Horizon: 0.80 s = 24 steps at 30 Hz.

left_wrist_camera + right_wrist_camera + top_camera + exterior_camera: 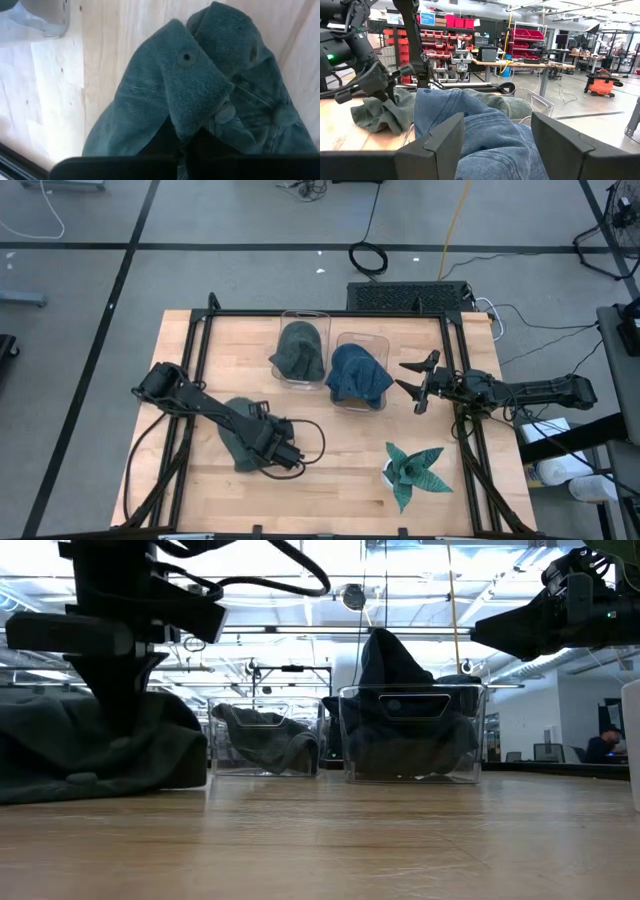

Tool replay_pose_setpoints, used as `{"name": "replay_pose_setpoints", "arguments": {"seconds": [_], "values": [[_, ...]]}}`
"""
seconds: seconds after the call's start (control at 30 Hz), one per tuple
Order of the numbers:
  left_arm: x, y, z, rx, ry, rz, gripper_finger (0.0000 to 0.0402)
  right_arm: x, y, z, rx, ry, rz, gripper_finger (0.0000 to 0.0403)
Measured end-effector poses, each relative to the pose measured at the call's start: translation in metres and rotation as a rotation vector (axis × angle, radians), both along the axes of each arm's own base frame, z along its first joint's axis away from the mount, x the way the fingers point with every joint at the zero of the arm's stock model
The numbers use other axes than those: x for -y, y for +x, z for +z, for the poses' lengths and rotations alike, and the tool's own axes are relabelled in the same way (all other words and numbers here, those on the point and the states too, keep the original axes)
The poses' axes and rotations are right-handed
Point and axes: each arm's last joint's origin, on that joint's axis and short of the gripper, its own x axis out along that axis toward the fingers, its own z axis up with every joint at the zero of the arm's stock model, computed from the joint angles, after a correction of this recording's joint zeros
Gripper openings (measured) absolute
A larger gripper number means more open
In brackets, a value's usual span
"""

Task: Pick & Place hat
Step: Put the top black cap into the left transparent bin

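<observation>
The upper grey-green hat is bunched up with another hat at my left gripper's fingers, so next I open them and pinch only the upper hat's raised fold (194,85).
A grey-green hat (236,443) lies crumpled on the near-left part of the table; it also shows in the low view (70,745) and fills the left wrist view (190,85). My left gripper (268,446) stands down on it, shut on its cloth. A second grey-green hat (300,350) sits in a clear bin (305,315), and a blue hat (358,375) sits in the clear bin (362,338) beside it. My right gripper (416,387) hovers open to the right of the blue hat (485,135), pointing toward the table's left and touching nothing. My left gripper (187,147) comes at the grey-green hat from above, pointing down. A raised fold of cloth (192,120) runs in between the two dark fingers (160,142); the fingertips are hidden under the cloth. The hat rests on the table (90,775).
A green leafy plant figure (414,470) stands near the table's near-right corner. The two clear bins stand side by side at the middle of the far side. Bare wood (345,460) lies between the held hat and the plant. A black frame (320,313) edges the table.
</observation>
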Motion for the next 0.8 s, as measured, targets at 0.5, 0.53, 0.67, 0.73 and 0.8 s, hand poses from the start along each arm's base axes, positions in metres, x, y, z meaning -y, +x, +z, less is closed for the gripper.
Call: {"name": "replay_pose_setpoints", "arguments": {"seconds": [0.5,0.53,0.67,0.73,0.8], "values": [[0.001,0.0,0.013,-0.053,-0.031,-0.005,0.0149,0.0,0.0,0.0,0.0,0.0,0.0,0.0222],[0.001,0.0,0.013,-0.064,-0.034,0.001,0.0156,0.0,0.0,0.0,0.0,0.0,0.0,0.0222],[0.0,-0.002,0.014,-0.072,-0.028,0.021,0.0169,0.0,0.0,0.0,0.0,0.0,0.0,0.0222],[0.001,-0.002,0.014,-0.079,-0.043,0.025,0.0167,0.0,0.0,0.0,0.0,0.0,0.0,0.0222],[0.001,-0.003,0.014,-0.097,-0.067,0.028,0.0157,0.0,0.0,0.0,0.0,0.0,0.0,0.0222]]}}
